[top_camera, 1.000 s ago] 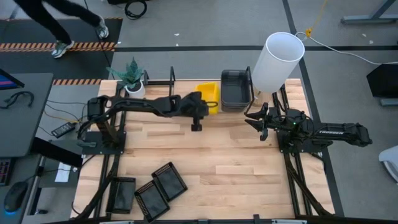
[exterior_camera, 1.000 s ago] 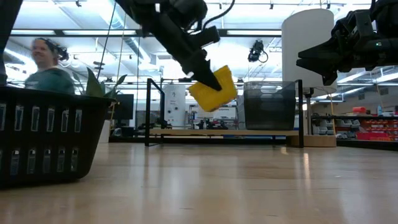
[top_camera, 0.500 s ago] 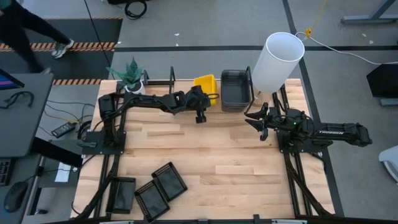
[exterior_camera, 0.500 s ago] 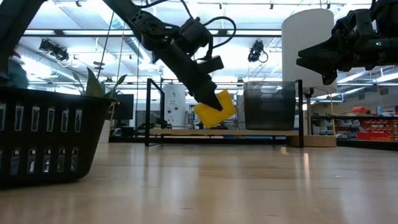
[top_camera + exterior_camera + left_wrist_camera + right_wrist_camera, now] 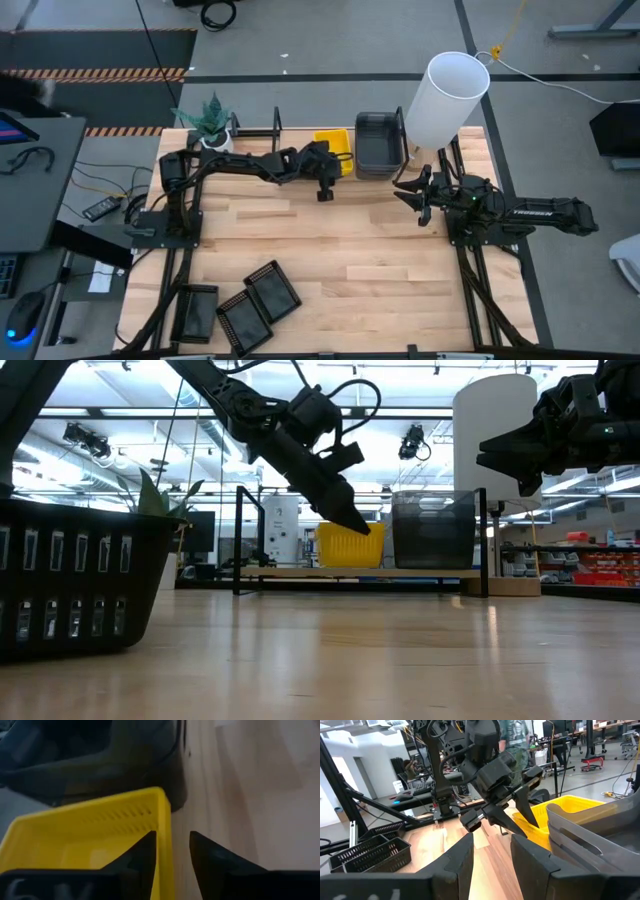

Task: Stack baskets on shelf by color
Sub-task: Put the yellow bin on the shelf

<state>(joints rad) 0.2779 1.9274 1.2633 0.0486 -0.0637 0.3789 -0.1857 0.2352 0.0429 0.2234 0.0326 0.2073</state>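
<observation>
The yellow basket sits apart from the dark-grey stack, so my left gripper will grab its near side (image 5: pixel 165 837) and slide it closer before fetching the black baskets.
The yellow basket (image 5: pixel 335 146) sits level on the shelf (image 5: pixel 420 572), its bottom on the board, next to a stack of dark-grey baskets (image 5: pixel 378 142). My left gripper (image 5: pixel 322 178) reaches in from the table's left and is open. One finger (image 5: pixel 142 857) stands inside the basket's near wall (image 5: pixel 164 827), the other (image 5: pixel 215 862) outside it. My right gripper (image 5: pixel 405 190) hangs open at the table's right side with nothing between its fingers. Three black baskets (image 5: pixel 245 310) lie at the near left. My left gripper's fingers straddle the yellow basket's near wall (image 5: pixel 165 845), slanting down from the table's near left and lying along the wall. A gap shows at the outer finger. Whether the inner finger touches the wall I cannot tell. The basket rests on the shelf board.
A tall white cylinder (image 5: pixel 445 95) stands at the far right beside the shelf, and a potted plant (image 5: pixel 212 125) at the far left. Black upright bars (image 5: pixel 238 540) frame the shelf. One black basket (image 5: pixel 80 580) stands close to the low camera.
My left gripper has carried the yellow basket toward the table's far edge and down. The basket, tilted and clear of the shelf a second ago, now sits level on the shelf board. A person at the far left has walked toward the left edge of the high view.
</observation>
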